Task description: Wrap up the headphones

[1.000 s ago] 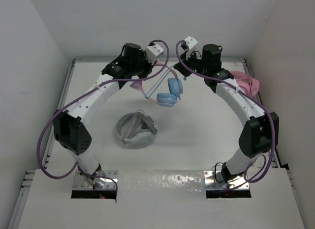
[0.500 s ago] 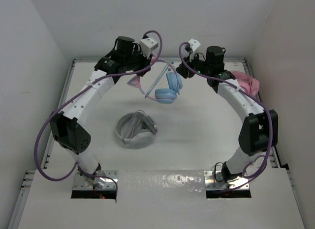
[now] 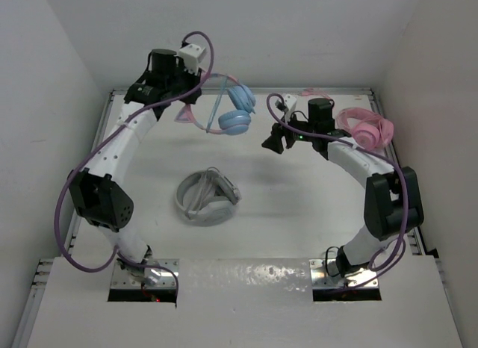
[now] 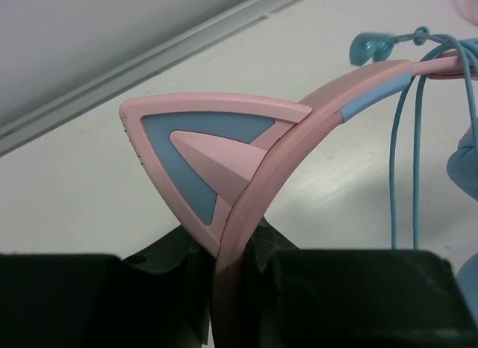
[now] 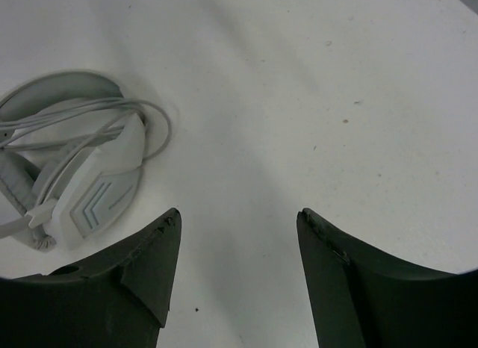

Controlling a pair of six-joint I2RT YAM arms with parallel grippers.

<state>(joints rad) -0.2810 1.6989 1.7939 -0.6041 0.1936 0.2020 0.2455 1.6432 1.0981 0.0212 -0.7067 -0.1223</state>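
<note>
The cat-ear headphones, now hanging at the back of the table, will be let go by my left gripper on the table [image 3: 140, 183] between the white-grey headphones and the nearer side.
The headphones [image 3: 236, 113] hang in the air at the back of the table, their light blue ear cups dangling to the right of my left gripper [image 3: 187, 100]. In the left wrist view that gripper [image 4: 233, 252] is shut on the pink headband just below a cat ear [image 4: 200, 145]. The thin blue cable [image 4: 404, 161] hangs down beside it, and its plug [image 4: 369, 47] is draped over the band. My right gripper [image 3: 270, 142] stands open and empty to the lower right of the cups, apart from them. Only bare table shows between its fingers [image 5: 239, 217].
White-grey headphones [image 3: 206, 199] lie coiled at mid-table and also show at the left in the right wrist view [image 5: 82, 185]. All-pink headphones [image 3: 365, 128] sit at the back right beside the right arm. White walls enclose the table on three sides.
The left arm has carried the headphones up and back to the left. The right gripper has opened and drawn away from them, down toward the table's middle.
</note>
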